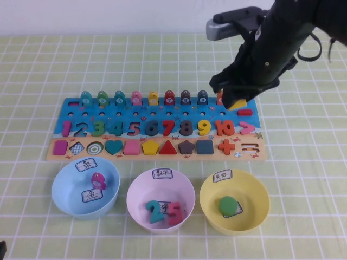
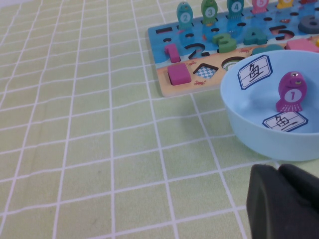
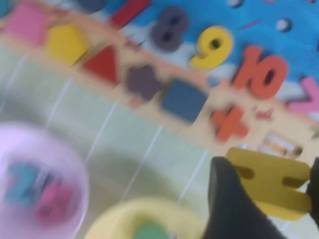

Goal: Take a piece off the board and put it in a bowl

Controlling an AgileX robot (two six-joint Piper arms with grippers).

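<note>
I need to let go of the yellow equals-sign piece with my right gripper in the pale yellow bowl (image 1: 246,199), next to the green piece.
The yellow equals-sign piece (image 1: 239,103) hangs above the right end of the board (image 1: 162,115), with my right gripper (image 1: 237,97) shut on it. In the right wrist view the piece (image 3: 271,181) sits between the two dark fingers (image 3: 229,199), over the cloth just off the board's front edge. Its slot (image 1: 250,147) beside the orange plus (image 1: 226,145) is bare. The pale yellow bowl (image 1: 260,206) stands in front of the board at the right and holds a green piece (image 1: 227,205). My left gripper (image 2: 279,172) hangs above the cloth near the light blue bowl, fingers together.
A light blue bowl (image 1: 59,189) with a purple fish piece (image 1: 98,180) and a pink bowl (image 1: 135,189) with number pieces stand in front of the board, left of the yellow one. A row of fish pegs (image 1: 135,98) lines the board's far edge.
</note>
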